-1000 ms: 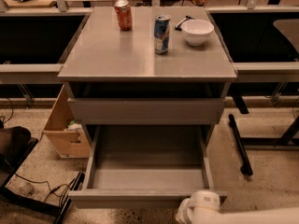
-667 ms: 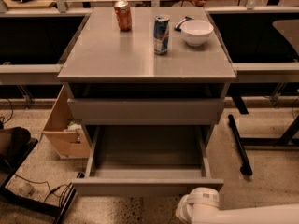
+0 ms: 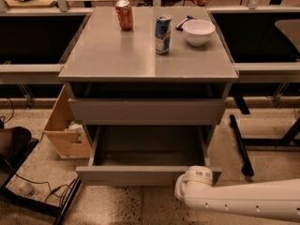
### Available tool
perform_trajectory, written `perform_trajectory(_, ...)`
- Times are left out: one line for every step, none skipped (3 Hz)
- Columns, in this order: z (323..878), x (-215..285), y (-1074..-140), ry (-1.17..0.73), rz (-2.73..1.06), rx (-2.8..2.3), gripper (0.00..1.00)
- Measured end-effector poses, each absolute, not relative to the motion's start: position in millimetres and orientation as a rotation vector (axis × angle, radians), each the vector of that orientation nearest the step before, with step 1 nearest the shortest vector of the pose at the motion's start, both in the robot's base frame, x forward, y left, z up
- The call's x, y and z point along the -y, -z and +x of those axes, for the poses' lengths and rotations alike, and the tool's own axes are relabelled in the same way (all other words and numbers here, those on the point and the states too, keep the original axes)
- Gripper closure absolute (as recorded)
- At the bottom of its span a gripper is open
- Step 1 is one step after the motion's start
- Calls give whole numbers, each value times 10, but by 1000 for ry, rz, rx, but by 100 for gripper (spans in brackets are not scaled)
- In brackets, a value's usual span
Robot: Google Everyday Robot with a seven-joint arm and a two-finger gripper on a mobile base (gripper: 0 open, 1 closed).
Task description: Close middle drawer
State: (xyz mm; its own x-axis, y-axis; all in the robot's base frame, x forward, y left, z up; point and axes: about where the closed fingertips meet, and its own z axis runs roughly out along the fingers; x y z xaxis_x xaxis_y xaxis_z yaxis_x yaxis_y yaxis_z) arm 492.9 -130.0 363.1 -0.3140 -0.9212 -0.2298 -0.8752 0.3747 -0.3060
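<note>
The middle drawer goes back in the grey cabinet (image 3: 148,150), just below the upper grey drawer front. My gripper will let go of it there.
The middle drawer (image 3: 140,175) is a plain grey handleless tray, pulled partly out of the grey cabinet (image 3: 147,55) low in the camera view. Its inside looks empty. My gripper (image 3: 193,185) is at the end of the white arm that comes in from the bottom right. It sits against the right end of the drawer's front panel. Above it, another grey drawer front (image 3: 147,110) stands slightly out from the cabinet.
On the cabinet top stand an orange can (image 3: 124,14), a blue can (image 3: 162,34) and a white bowl (image 3: 198,32). A cardboard box (image 3: 65,132) sits on the floor at left, with cables (image 3: 44,191) nearby. A black table leg (image 3: 240,144) lies at right.
The middle drawer has slid inward, its front panel now farther from the camera. The white arm has followed it forward and stayed against the front's right end.
</note>
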Motion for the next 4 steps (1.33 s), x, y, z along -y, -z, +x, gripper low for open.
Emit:
perform_trajectory(5267, 1259, -3791, 226, -1577, -2244, 100)
perform_trajectory(5596, 1215, -3964, 276, -1578, -2211, 100)
perform_trajectory(5596, 1215, -3964, 276, -1578, -2211, 100)
perform_trajectory(5741, 1290, -3902, 308, -1548, -2202, 100)
